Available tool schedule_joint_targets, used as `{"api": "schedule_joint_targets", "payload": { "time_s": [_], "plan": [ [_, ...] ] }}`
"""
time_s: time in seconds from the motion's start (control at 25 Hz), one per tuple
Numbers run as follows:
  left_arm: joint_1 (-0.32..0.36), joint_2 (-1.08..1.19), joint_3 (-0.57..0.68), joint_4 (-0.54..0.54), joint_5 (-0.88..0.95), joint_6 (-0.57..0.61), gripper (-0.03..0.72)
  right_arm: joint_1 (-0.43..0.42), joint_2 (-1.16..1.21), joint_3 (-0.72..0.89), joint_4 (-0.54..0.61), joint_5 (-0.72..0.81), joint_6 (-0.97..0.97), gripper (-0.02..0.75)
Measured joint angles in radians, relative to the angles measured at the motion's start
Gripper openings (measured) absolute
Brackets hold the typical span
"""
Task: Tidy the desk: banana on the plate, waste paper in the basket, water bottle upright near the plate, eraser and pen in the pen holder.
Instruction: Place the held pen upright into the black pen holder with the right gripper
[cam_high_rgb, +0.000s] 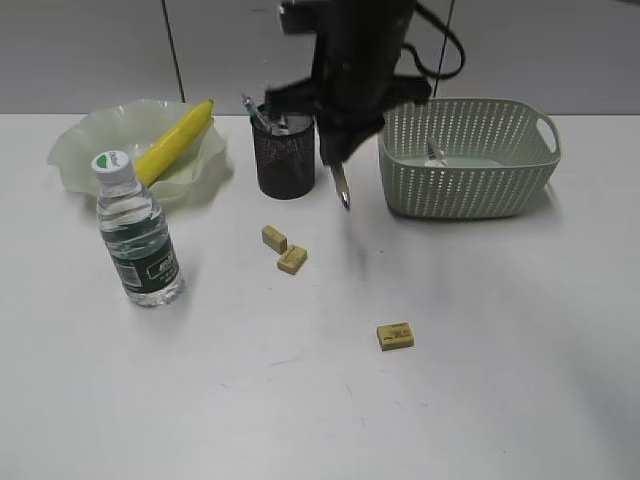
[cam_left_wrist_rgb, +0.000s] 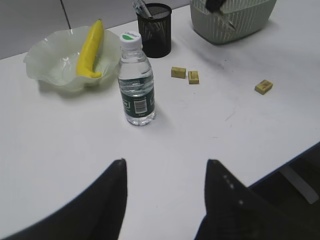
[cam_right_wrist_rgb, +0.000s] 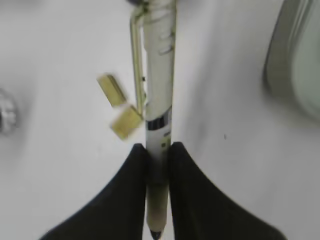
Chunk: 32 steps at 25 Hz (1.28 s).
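Note:
The white pen will drop from my right gripper inside the black mesh pen holder (cam_high_rgb: 284, 122), beside the standing pen.
My right gripper (cam_high_rgb: 335, 150) (cam_right_wrist_rgb: 157, 146) is shut on a white pen (cam_high_rgb: 342, 190) (cam_right_wrist_rgb: 159, 100), which hangs tip-down above the desk (cam_high_rgb: 480, 330) between the black mesh pen holder (cam_high_rgb: 286, 150) and the green basket (cam_high_rgb: 468, 160). Two other pens stand in the holder. Three yellow erasers (cam_high_rgb: 274, 238) (cam_high_rgb: 292, 259) (cam_high_rgb: 395, 336) lie on the desk. The banana (cam_high_rgb: 175, 140) lies in the ruffled plate (cam_high_rgb: 80, 150). The water bottle (cam_high_rgb: 138, 235) stands upright in front of the plate. A small grey-white scrap (cam_high_rgb: 435, 155) shows inside the basket. My left gripper (cam_left_wrist_rgb: 166, 165) is open and empty above bare desk, in front of the bottle (cam_left_wrist_rgb: 136, 85).
The desk's front edge (cam_left_wrist_rgb: 280, 160) runs at the lower right of the left wrist view. A grey wall panel (cam_high_rgb: 100, 50) stands behind the desk. The right arm hangs over the gap between holder and basket.

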Motion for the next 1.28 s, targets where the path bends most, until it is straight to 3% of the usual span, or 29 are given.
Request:
{"api": "schedule_joint_targets", "payload": {
  "time_s": [0.4, 0.64, 0.84, 1.28],
  "plan": [
    [0.0, 0.0, 0.0, 0.0, 0.0, 0.0, 0.376, 0.0, -0.049, -0.039, -0.006, -0.488, -0.181, 0.11],
    [0.0, 0.0, 0.0, 0.0, 0.0, 0.0, 0.376, 0.0, 0.028, -0.036, -0.109, -0.764, -0.195, 0.11],
    [0.0, 0.0, 0.0, 0.0, 0.0, 0.0, 0.375, 0.0, 0.089, -0.033, -0.219, -0.857, -0.197, 0.11],
    [0.0, 0.0, 0.0, 0.0, 0.0, 0.0, 0.375, -0.027, 0.181, -0.033, -0.237, -0.899, -0.196, 0.108]
  ]
}}
